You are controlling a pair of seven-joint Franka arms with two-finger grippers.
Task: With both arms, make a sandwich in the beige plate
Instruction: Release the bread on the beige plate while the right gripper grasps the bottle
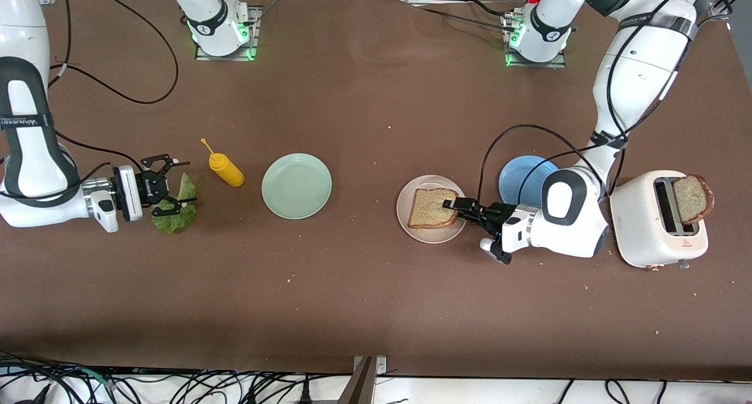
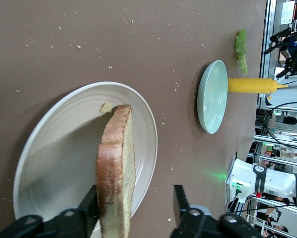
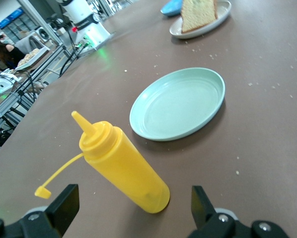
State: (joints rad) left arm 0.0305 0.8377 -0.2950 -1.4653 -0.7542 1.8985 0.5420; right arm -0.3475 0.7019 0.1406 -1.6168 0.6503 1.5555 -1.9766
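The fingers of my right gripper will next go to the body of the yellow squeeze bottle (image 1: 230, 171) (image 3: 130, 173) beside the lettuce and close there, below the bottle's nozzle.
One brown bread slice (image 1: 433, 207) lies on the beige plate (image 1: 435, 232). My left gripper (image 1: 455, 206) is low at the plate's rim, on the side toward the left arm's end, and open. In the left wrist view (image 2: 135, 193) one finger (image 2: 89, 208) touches the slice (image 2: 116, 163) and the other stands apart from it. A second slice (image 1: 693, 198) sticks out of the white toaster (image 1: 655, 222). My right gripper (image 1: 179, 182) is open and empty over the green lettuce leaf (image 1: 176, 216), near the right arm's end of the table.
A yellow squeeze bottle (image 1: 226, 168) lies beside the lettuce, and it lies just ahead of the right gripper's fingers in the right wrist view (image 3: 123, 166). A mint-green plate (image 1: 296, 185) sits mid-table. A blue plate (image 1: 526, 178) sits between the beige plate and the toaster. Crumbs dot the table.
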